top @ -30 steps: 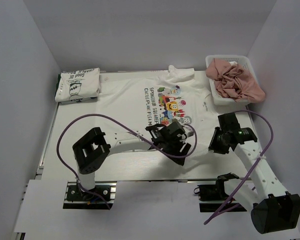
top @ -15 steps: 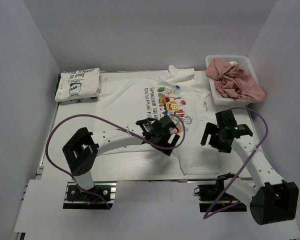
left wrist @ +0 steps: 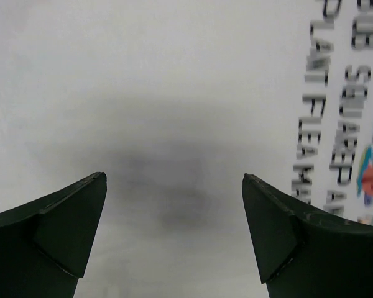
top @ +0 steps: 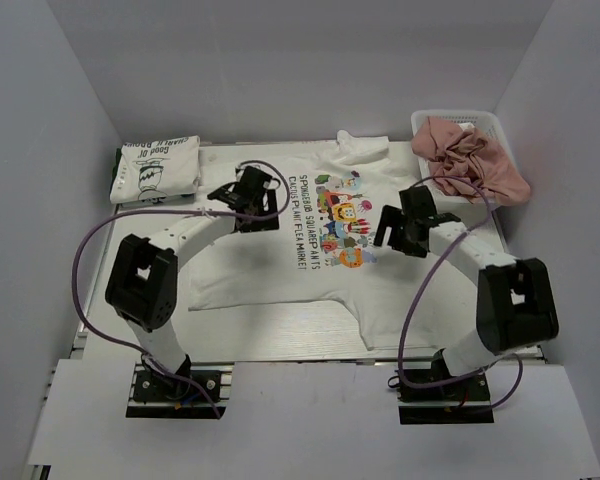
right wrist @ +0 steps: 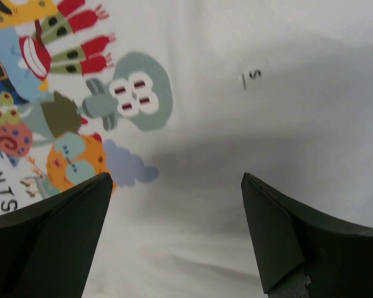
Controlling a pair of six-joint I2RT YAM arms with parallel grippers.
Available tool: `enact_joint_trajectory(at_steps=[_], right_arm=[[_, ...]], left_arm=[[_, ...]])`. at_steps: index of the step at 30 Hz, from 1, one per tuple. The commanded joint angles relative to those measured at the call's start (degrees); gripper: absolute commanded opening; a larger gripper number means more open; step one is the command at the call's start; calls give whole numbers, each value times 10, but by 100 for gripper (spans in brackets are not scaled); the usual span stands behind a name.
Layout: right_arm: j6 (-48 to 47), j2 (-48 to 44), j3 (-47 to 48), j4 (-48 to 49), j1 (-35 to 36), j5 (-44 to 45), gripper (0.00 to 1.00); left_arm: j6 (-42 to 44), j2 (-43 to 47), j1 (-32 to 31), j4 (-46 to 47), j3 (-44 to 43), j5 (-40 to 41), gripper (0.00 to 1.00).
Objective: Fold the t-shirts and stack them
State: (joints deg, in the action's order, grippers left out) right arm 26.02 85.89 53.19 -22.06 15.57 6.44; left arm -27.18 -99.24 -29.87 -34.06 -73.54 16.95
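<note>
The robot's right gripper will next go to the near-side sleeve of the white cartoon t-shirt and close on the sleeve's outer edge [top: 395,345].
A white t-shirt with a colourful cartoon print [top: 340,215] and dark lettering lies spread out in the middle of the table. My left gripper [top: 252,197] is open and empty, low over its plain fabric just left of the lettering [left wrist: 326,118]. My right gripper [top: 398,222] is open and empty, over the fabric right of the print [right wrist: 62,105]. The left gripper's [left wrist: 174,180] and the right gripper's [right wrist: 177,180] jaws stand wide apart in the wrist views. A second white t-shirt with a black line-drawing [top: 155,170] lies folded at the back left.
A white basket [top: 426,190] holding crumpled pink cloth [top: 470,160] stands at the back right, close behind my right arm. White walls enclose the table on three sides. Purple cables loop from both arms over the near part of the table.
Both grippers have moved from the near edge of the shirt toward the back, the left one also going left past the lettering. The shirt's near part now lies uncovered.
</note>
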Motion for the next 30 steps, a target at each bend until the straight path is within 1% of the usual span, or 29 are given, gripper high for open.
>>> enact_joint_trajectory(at_steps=[1, 3, 4, 5, 7, 8, 9, 11, 12, 13, 14, 17, 19, 20, 23, 25, 27, 28, 29, 30], right_arm=[[-17, 48, 41, 87, 12, 33, 91], [-22, 81, 77, 89, 13, 67, 91], [-21, 120, 89, 86, 11, 81, 91], [-29, 132, 109, 84, 13, 109, 91], [-44, 156, 139, 83, 12, 112, 91], [-45, 195, 161, 81, 11, 112, 91], [-49, 205, 182, 81, 11, 112, 91], [-55, 250, 216, 68, 11, 119, 91], [-58, 270, 251, 62, 10, 137, 91], [-60, 281, 258, 53, 11, 142, 91], [-61, 299, 277, 41, 11, 147, 91], [-68, 339, 297, 48, 9, 138, 91], [-63, 350, 312, 61, 9, 135, 91], [-62, 357, 314, 60, 10, 133, 91], [-71, 365, 324, 105, 10, 101, 91], [-76, 360, 347, 102, 10, 92, 91], [-98, 348, 353, 93, 17, 97, 91], [-106, 313, 351, 99, 22, 93, 91], [-108, 299, 337, 101, 24, 90, 91], [-115, 283, 312, 106, 28, 88, 91]], left_arm=[[5, -49, 46, 28, -63, 34, 100], [5, -86, 65, 14, -107, 41, 100], [5, -102, 74, 14, -117, 34, 100], [5, -129, 90, 22, -125, 34, 100], [0, -154, 105, 27, -144, 43, 100], [0, -167, 118, 34, -153, 43, 100], [0, -195, 125, 34, -175, 38, 100], [35, -223, 130, 46, -194, 38, 100], [44, -239, 136, 53, -219, 38, 100], [44, -256, 141, 41, -238, 38, 100], [44, -294, 147, 31, -276, 38, 100], [38, -351, 155, 12, -338, 10, 100], [38, -367, 169, 17, -354, -2, 100], [38, -372, 169, 17, -361, -9, 100], [43, -380, 181, 11, -404, -16, 100], [54, -373, 186, 4, -412, -22, 100], [61, -338, 186, -2, -413, -22, 100], [61, -320, 186, -11, -404, -27, 100], [61, -269, 186, -11, -366, -27, 100], [44, -238, 181, -11, -340, -35, 100]])
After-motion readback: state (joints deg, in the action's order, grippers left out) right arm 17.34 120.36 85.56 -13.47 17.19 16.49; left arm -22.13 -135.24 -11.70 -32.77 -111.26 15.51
